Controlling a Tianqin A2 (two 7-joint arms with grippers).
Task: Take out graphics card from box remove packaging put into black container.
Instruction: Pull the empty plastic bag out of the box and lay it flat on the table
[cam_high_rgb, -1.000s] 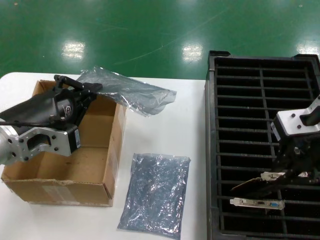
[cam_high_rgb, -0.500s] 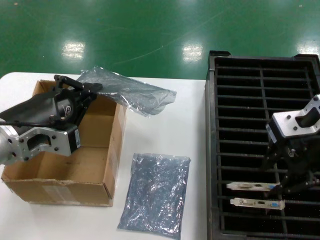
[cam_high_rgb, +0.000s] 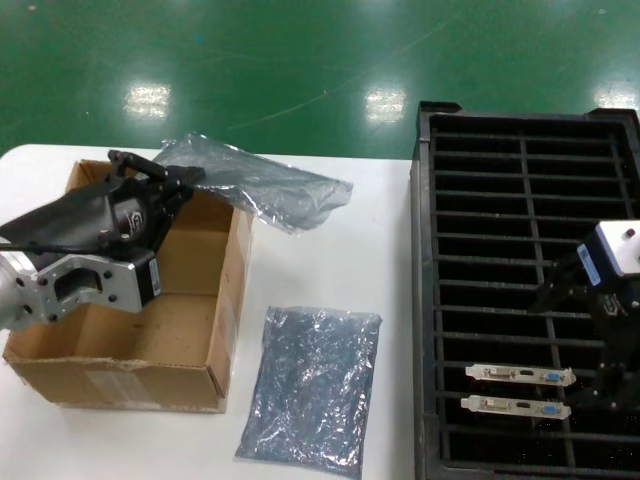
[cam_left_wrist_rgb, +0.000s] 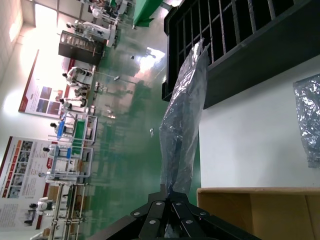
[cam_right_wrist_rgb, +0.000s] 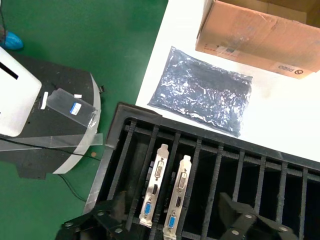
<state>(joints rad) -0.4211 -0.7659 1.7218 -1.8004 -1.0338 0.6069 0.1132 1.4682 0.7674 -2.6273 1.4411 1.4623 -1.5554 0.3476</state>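
Observation:
Next, my left gripper releases the empty packaging bag on the far end of the flat packaging bag (cam_high_rgb: 303, 336).
Two graphics cards (cam_high_rgb: 520, 376) (cam_high_rgb: 515, 407) stand side by side in slots of the black container (cam_high_rgb: 420, 300), silver brackets up; the right wrist view shows them (cam_right_wrist_rgb: 152, 185) (cam_right_wrist_rgb: 179, 195) with blue ports. My right gripper (cam_high_rgb: 585, 335) hangs open just above and beside them, touching neither. My left gripper (cam_high_rgb: 185, 175) is over the far edge of the box (cam_high_rgb: 225, 300), shut on one empty packaging bag (cam_high_rgb: 260, 185), which trails toward the container (cam_left_wrist_rgb: 182, 125). A second packaging bag (cam_high_rgb: 312, 385) lies flat on the table.
The white table (cam_high_rgb: 340, 260) ends at green floor beyond the box and the container. The flat bag (cam_right_wrist_rgb: 202, 92) lies between the box (cam_right_wrist_rgb: 250, 30) and the container's rim (cam_right_wrist_rgb: 112, 150). My own base (cam_right_wrist_rgb: 30, 100) is beside the table.
My right gripper set the upper card level into its slot, let go and drew away to the right, now open. The left arm and its bag have not moved.

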